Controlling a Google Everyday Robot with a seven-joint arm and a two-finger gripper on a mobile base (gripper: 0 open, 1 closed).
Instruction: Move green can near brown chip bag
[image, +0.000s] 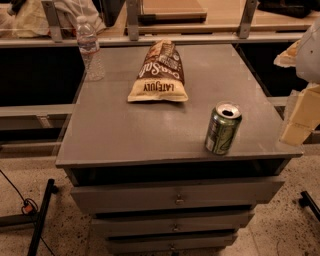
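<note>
The green can has a silver top. My gripper will close around the upper half of the green can (225, 121), just below that top.
The green can (223, 128) stands upright near the front right of the grey cabinet top (125, 135); its silver top is open. The brown chip bag (160, 72) lies flat at the back middle of the top, its tan "LATE JULY" end toward me. The can is well apart from the bag, to its front right. My gripper (300, 117) shows as pale cream parts at the right edge of the view, just right of the can and beyond the cabinet's right edge, touching nothing.
A clear plastic water bottle (90, 47) stands at the back left corner. The cabinet has several drawers (175, 197) below. A counter with metal posts (132, 20) runs behind. A black stand leg and cable (37, 210) lie on the floor at left.
</note>
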